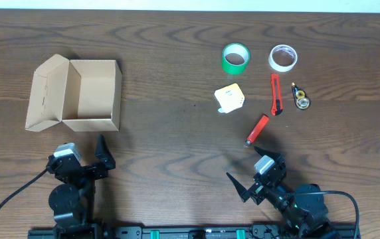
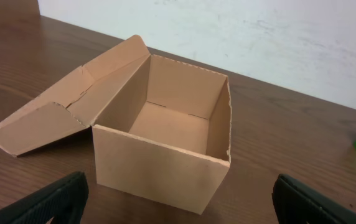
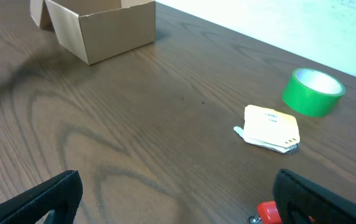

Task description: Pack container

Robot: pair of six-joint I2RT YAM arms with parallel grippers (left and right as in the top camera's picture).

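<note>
I am going to close my left gripper on the top edge of the cardboard box's side [image 1: 120,96] [image 2: 229,121] that is opposite the box's open lid flap.
The container [image 1: 90,93] is a tan cardboard box at the left of the table, lid flap open to its left, nothing inside. It fills the left wrist view [image 2: 165,162] and shows far off in the right wrist view [image 3: 103,28]. My left gripper [image 1: 84,159] is open and empty, just in front of the box [image 2: 178,205]. My right gripper [image 1: 256,176] is open and empty [image 3: 178,202] near the front edge, just short of the red marker [image 1: 257,129], whose tip shows by its right finger [image 3: 266,213].
At the right lie a green tape roll [image 1: 236,58] [image 3: 313,92], a white tape roll [image 1: 283,58], a yellow notepad [image 1: 230,99] [image 3: 270,127], a red box cutter [image 1: 276,93] and a small yellow-and-black object [image 1: 301,97]. The table's far edge meets a white wall.
</note>
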